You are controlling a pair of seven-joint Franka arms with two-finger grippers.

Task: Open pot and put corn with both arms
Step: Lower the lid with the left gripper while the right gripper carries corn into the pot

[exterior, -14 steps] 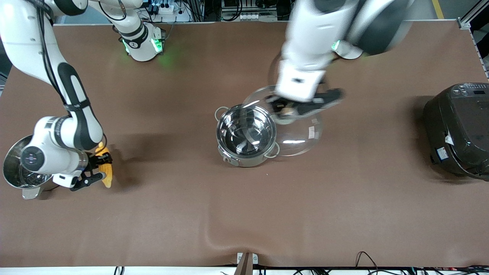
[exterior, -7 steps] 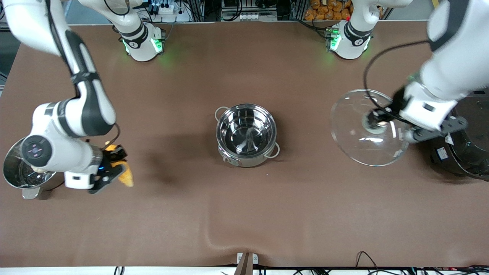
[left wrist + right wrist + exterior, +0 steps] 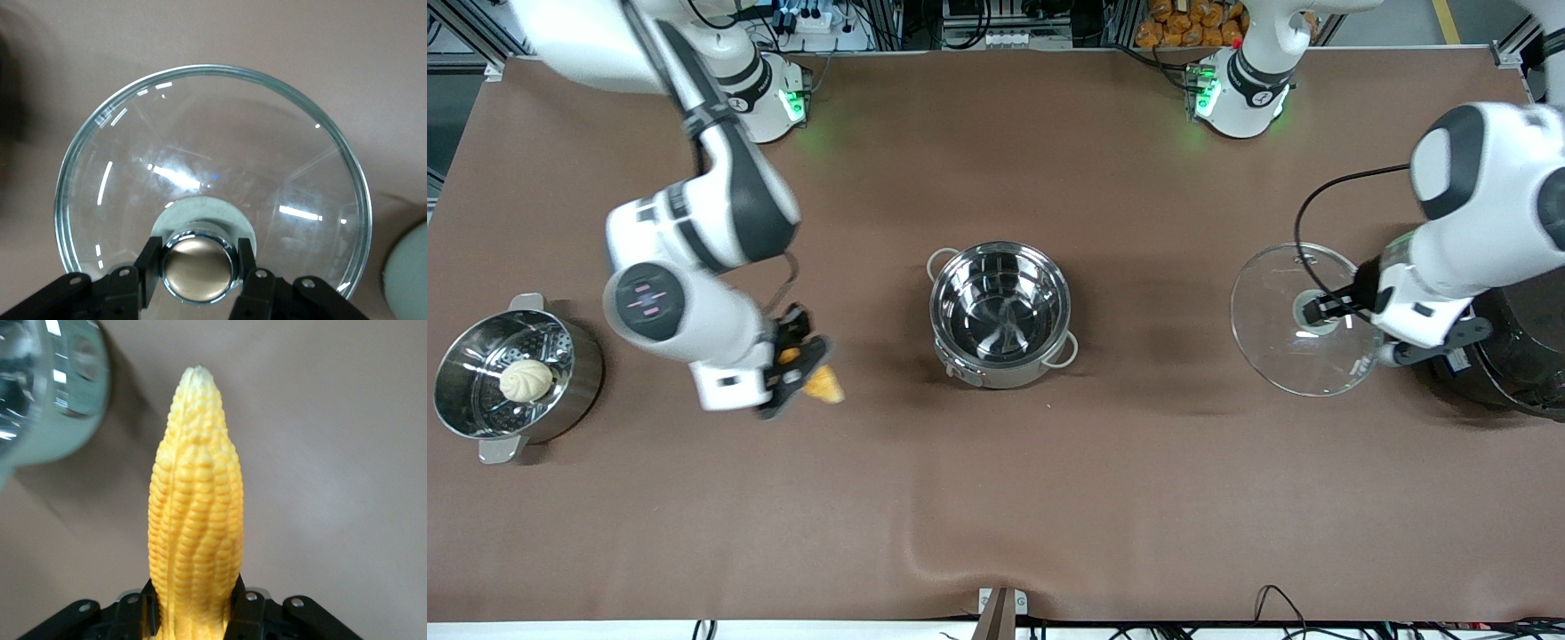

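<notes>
My left gripper needs to release the glass lid on bare table (image 3: pixel 1238 326) between the shiny pot and the rice cooker.
The shiny pot (image 3: pixel 1000 313) with wire loop handles stands open at the table's middle. Its clear glass lid (image 3: pixel 1294 333) hangs over the table toward the left arm's end, beside the black rice cooker. My left gripper (image 3: pixel 1316 311) is shut on the lid's coppery knob (image 3: pixel 198 271); the glass lid (image 3: pixel 213 167) fills the left wrist view. My right gripper (image 3: pixel 796 369) is shut on the yellow corn cob (image 3: pixel 823 384) and holds it in the air over the table between the steamer pot and the open pot. In the right wrist view the corn (image 3: pixel 197 520) points away from the fingers (image 3: pixel 245 603).
A steel steamer pot (image 3: pixel 560 391) with flat tab handles holds a pale bun (image 3: pixel 525 380) at the right arm's end. The black rice cooker (image 3: pixel 1520 356) stands at the left arm's end, close to the lid. The pot's rim (image 3: pixel 47 393) shows in the right wrist view.
The left gripper carried the lid from over the pot toward the rice cooker and lowered it. The right gripper lifted the corn and moved it toward the pot, uncovering the steamer pot.
</notes>
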